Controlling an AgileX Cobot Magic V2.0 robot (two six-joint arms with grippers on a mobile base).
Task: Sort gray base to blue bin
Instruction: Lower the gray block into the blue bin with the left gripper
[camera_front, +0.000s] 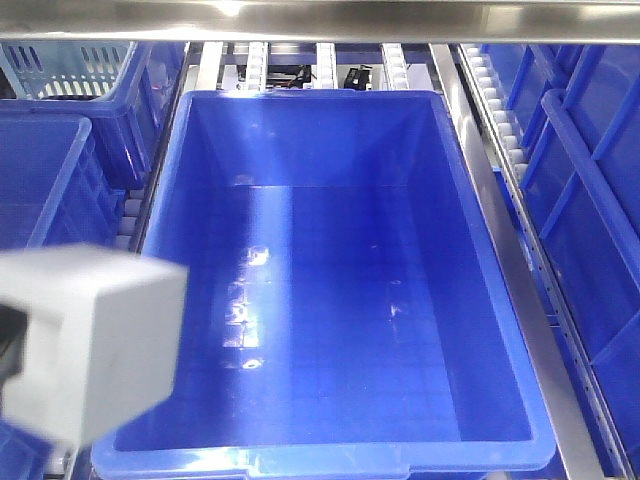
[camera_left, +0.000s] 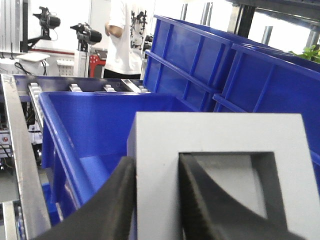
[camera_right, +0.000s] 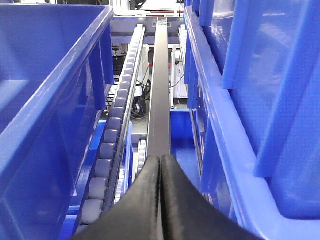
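I need to use my left gripper to set the gray base free on the middle of the blue bin's empty bottom (camera_front: 318, 298), beside the bright glare.
The gray base (camera_front: 95, 335) hangs blurred at the lower left of the front view, over the near left corner of the blue bin (camera_front: 350, 92). In the left wrist view the gray base (camera_left: 215, 135) fills the foreground with its square recess facing the gripper. My left gripper (camera_left: 157, 172) is shut on the gray base: one finger presses the outer side, the other sits inside the recess, clamping the wall between them. The blue bin (camera_left: 60, 132) lies below and beyond it. My right gripper (camera_right: 160, 165) is shut with nothing in it, between two blue walls.
A pale-blue lattice basket (camera_front: 65, 65) stands at the back left. More blue bins (camera_front: 590, 200) line the right side. Roller tracks (camera_right: 107, 155) and a metal rail (camera_right: 161, 100) run under the bins. A person in a white shirt (camera_left: 125, 35) stands beyond the rack.
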